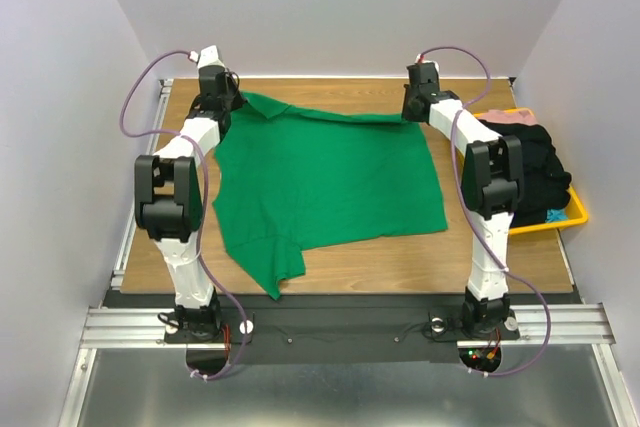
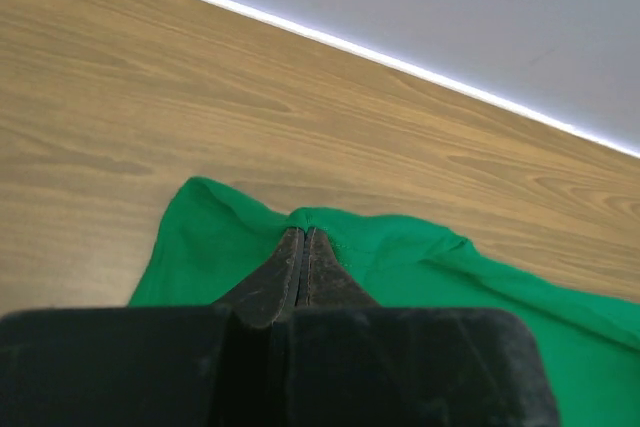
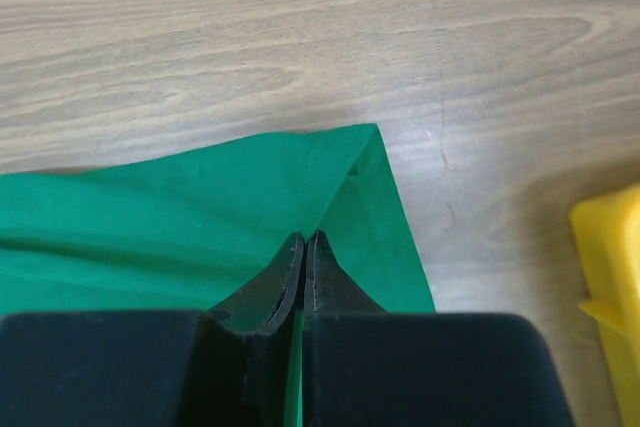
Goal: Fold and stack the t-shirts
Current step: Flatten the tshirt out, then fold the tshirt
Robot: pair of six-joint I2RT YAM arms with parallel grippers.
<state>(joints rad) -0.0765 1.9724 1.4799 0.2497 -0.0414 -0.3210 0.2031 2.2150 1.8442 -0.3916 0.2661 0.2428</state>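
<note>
My right gripper will release the pinched cloth on the green t-shirt, just inside its edge (image 1: 416, 139) that faces the yellow tray.
A bright green t-shirt (image 1: 325, 182) lies spread on the wooden table, one sleeve pointing toward the near edge. My left gripper (image 1: 222, 105) is at its far left corner, shut on the cloth; in the left wrist view the fingertips (image 2: 303, 232) pinch a raised fold of the shirt (image 2: 400, 257). My right gripper (image 1: 413, 107) is at the far right corner, shut on the cloth; in the right wrist view the gripper (image 3: 305, 239) pinches the shirt (image 3: 180, 217) just behind its corner.
A yellow tray (image 1: 568, 215) at the table's right edge holds dark clothes (image 1: 535, 162) and a pink piece. Its edge shows in the right wrist view (image 3: 610, 277). White walls close the far side and both sides.
</note>
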